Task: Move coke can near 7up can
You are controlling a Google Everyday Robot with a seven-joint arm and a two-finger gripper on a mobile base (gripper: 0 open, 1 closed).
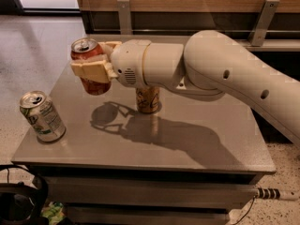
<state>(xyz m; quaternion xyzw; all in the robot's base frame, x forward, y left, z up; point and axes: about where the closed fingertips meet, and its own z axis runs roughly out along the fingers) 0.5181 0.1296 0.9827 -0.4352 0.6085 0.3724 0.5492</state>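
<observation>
Next, my gripper sets the red coke can down and lets go of it beside the 7up can, toward the orange-gold can (pixel 97 132).
My gripper (pixel 91 69) is shut on the red coke can (pixel 89 55) and holds it upright in the air above the left part of the grey table (pixel 201 144). Its cream fingers (pixel 89 71) wrap the can's middle. The white-and-green 7up can (pixel 41 116) stands near the table's front left corner, leaning slightly, below and to the left of the held can. The can's shadow (pixel 105 115) falls on the table between the two.
An orange-gold can with dark lettering (pixel 148 100) stands mid-table, partly hidden under my arm (pixel 220 74). A wooden wall with metal brackets (pixel 124 15) runs behind the table. Black headphones (pixel 18 203) and a cable lie on the floor at front left.
</observation>
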